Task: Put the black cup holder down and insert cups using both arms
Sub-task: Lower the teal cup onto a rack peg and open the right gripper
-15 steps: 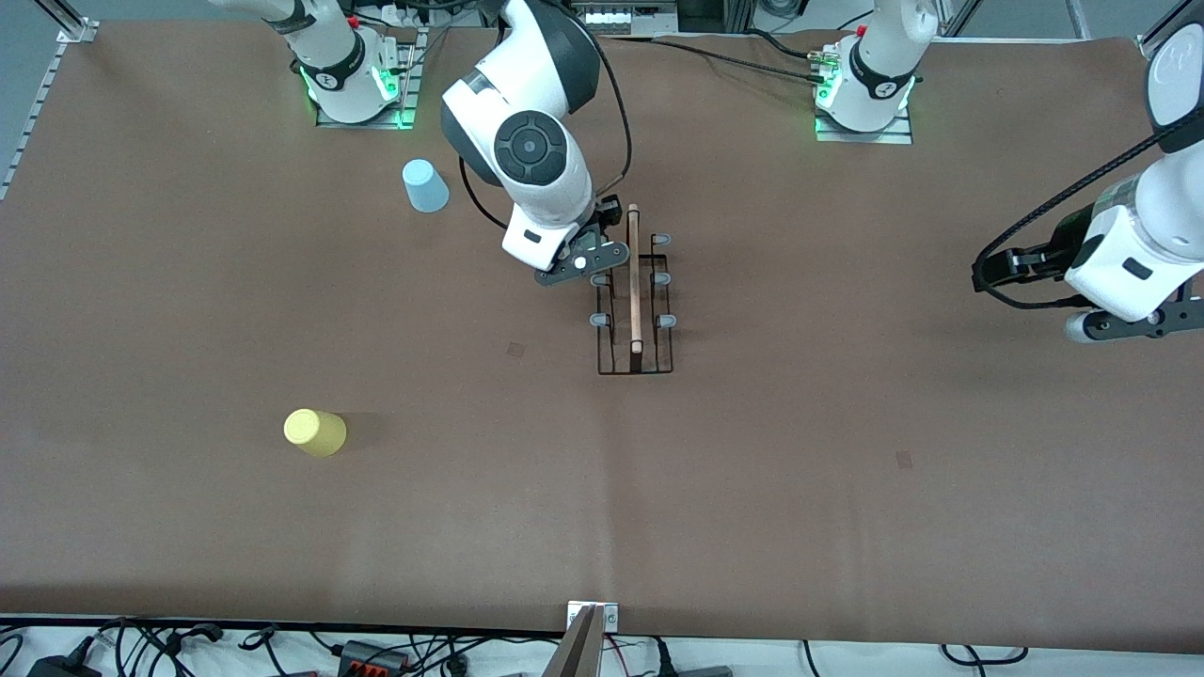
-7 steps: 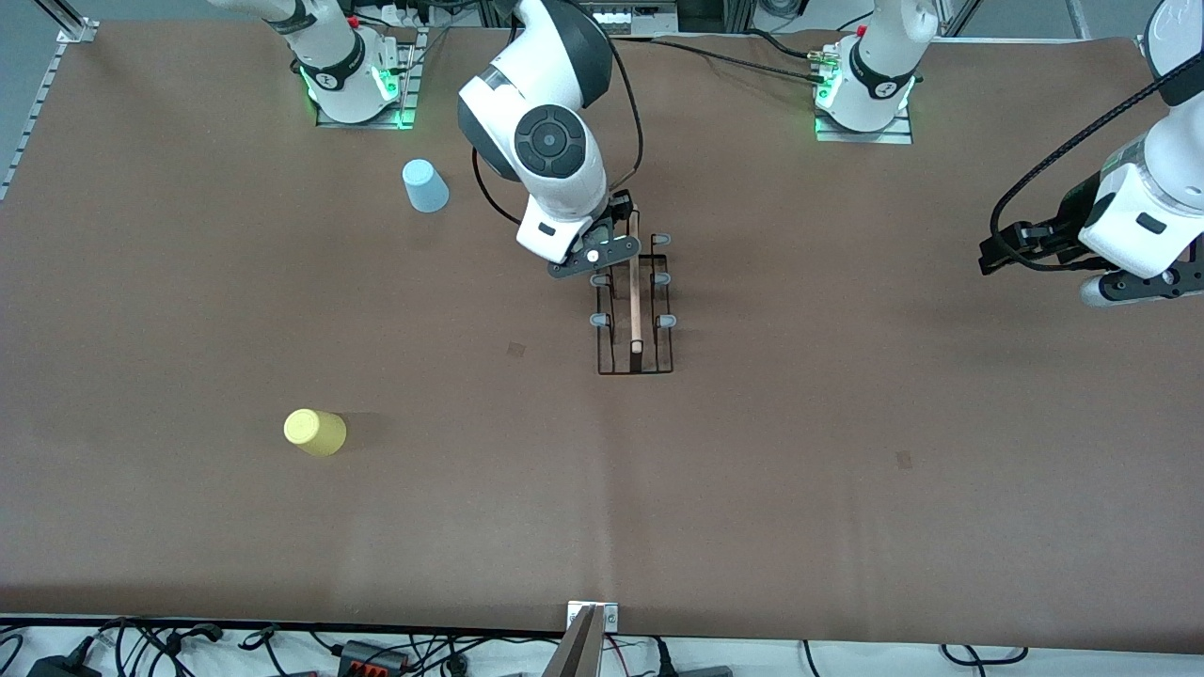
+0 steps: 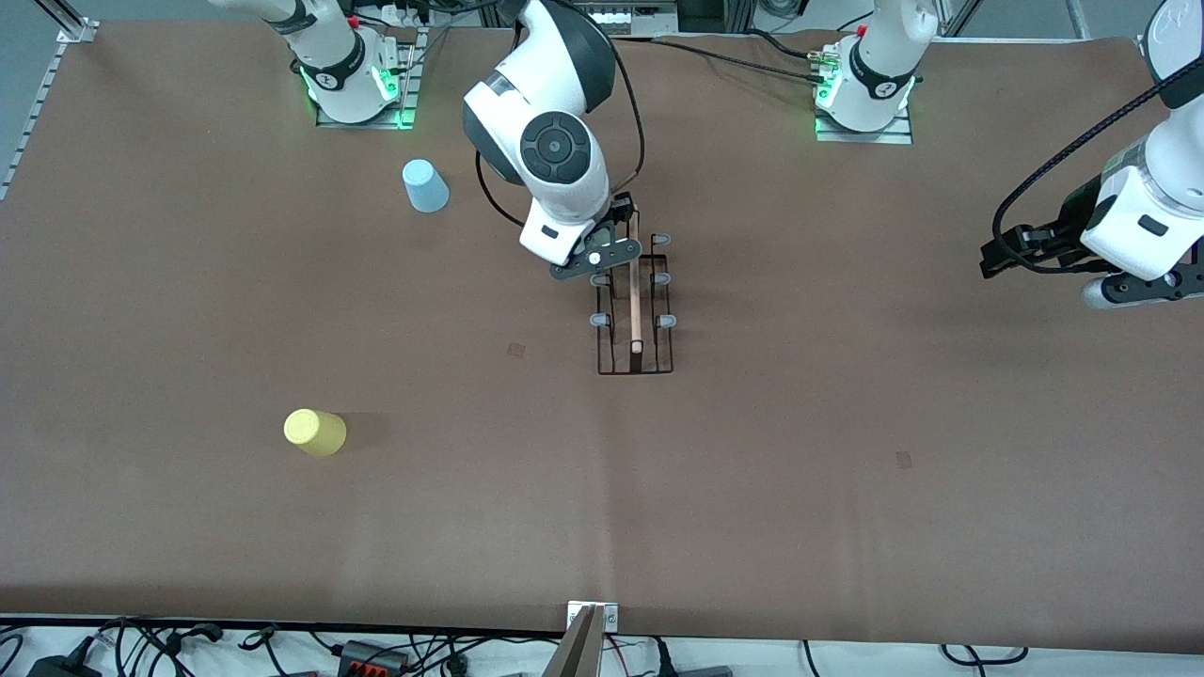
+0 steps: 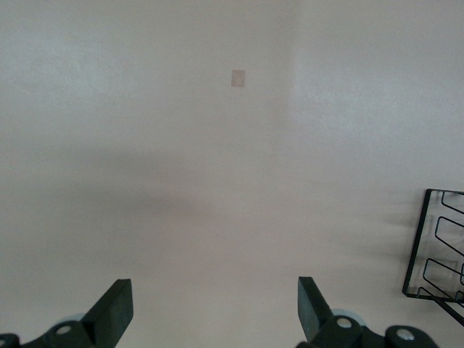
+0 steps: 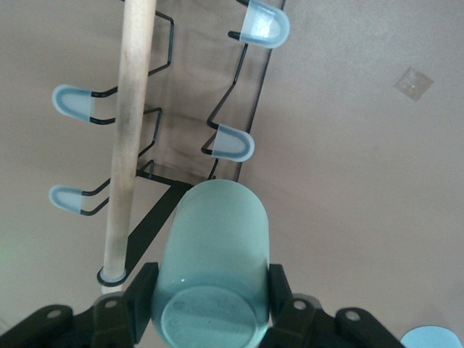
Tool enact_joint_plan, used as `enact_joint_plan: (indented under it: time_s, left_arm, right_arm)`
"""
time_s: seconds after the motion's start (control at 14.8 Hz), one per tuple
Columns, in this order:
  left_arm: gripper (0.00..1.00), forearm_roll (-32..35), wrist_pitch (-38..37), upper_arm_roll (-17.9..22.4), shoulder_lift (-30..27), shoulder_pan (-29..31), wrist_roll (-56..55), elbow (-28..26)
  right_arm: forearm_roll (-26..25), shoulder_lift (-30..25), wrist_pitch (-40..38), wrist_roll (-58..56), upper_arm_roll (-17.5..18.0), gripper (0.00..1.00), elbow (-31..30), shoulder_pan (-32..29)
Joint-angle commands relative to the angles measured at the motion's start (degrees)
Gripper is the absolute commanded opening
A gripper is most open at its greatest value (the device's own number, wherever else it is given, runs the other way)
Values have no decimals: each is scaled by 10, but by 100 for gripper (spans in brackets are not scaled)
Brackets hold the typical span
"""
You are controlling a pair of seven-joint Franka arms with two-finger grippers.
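Next, I let go of the pale green cup with my right gripper on the holder's prong point(image 3: 607, 258) point(image 5: 233, 143) nearest the light blue cup.
The black cup holder point(image 3: 635, 315) stands mid-table, its wooden rod point(image 5: 131, 145) on top and pale-tipped prongs point(image 5: 233, 143) along both sides. My right gripper point(image 5: 212, 291) is shut on a pale green cup point(image 5: 215, 254), mouth down, over the holder's end nearest the robots' bases; the cup hides what lies under it. In the front view the right gripper point(image 3: 602, 259) covers that cup. A light blue cup point(image 3: 425, 185) and a yellow cup point(image 3: 315, 432) rest toward the right arm's end. My left gripper point(image 4: 215, 304) hangs open over bare table at the left arm's end point(image 3: 1129, 293).
One corner of the holder's wire base point(image 4: 415, 250) shows in the left wrist view. Small pale tape marks point(image 3: 515, 350) lie on the brown table. Cables and plugs point(image 3: 376, 653) run along the table's near edge.
My right gripper has carried the green cup sideways toward the holder's rod and prongs. The left arm has drawn back toward the robots' bases, still open.
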Motion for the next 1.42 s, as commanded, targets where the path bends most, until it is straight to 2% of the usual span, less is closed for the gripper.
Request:
enact_joint_plan:
  time_s: [0.0,1.01,1.08,1.15,1.22,1.29,1.35]
  left_arm:
    - [100,-9,8,1,-14,3,8,-14]
    - [100,-9,3,0,-14,3,8,-14]
    - [100,-9,3,0,-14,3,8,-14]
    - [100,-10,3,0,-14,3,8,-14]
    - [100,-10,3,0,-14,3,8,-14]
    - [100,-10,3,0,-14,3,8,-14]
    - [100,-10,3,0,-14,3,8,-14]
  right_arm:
    - [8,16,10,9,-6,25,14,9]
    - [3,48,41,13,-6,25,14,15]
    - [3,50,45,13,-6,29,14,15]
    - [4,50,53,13,-6,45,14,15]
    - [7,50,61,29,-6,82,14,15]
    - [4,50,63,50,-6,100,15,15]
    - [3,47,61,55,-6,100,20,16]
